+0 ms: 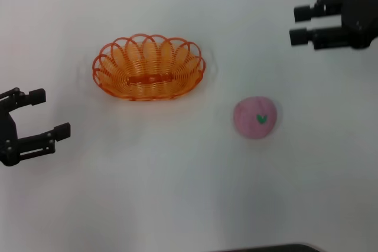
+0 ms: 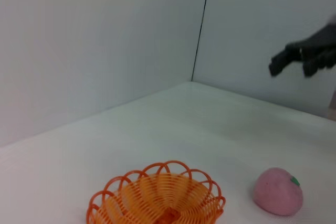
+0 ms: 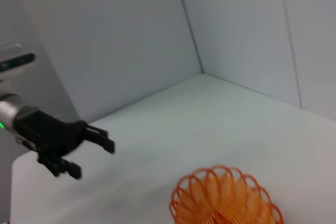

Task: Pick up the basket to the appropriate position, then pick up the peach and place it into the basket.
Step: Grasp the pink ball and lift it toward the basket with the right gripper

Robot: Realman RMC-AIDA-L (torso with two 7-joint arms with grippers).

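The robot's right gripper should go next to the pink peach and close on the peach's top (image 1: 261,111) beside the green leaf mark.
The orange wire basket (image 1: 148,67) sits empty on the white table, left of centre. It also shows in the left wrist view (image 2: 157,196) and the right wrist view (image 3: 226,199). The pink peach (image 1: 255,118) with a green leaf mark lies on the table to the basket's right and nearer me; it shows in the left wrist view too (image 2: 278,191). My left gripper (image 1: 48,113) is open and empty at the left edge, apart from the basket. My right gripper (image 1: 300,23) is open and empty at the far right, beyond the peach.
The white table (image 1: 177,193) is bounded by pale walls meeting in a corner (image 2: 192,80) behind the basket. A dark edge (image 1: 266,248) shows at the bottom of the head view.
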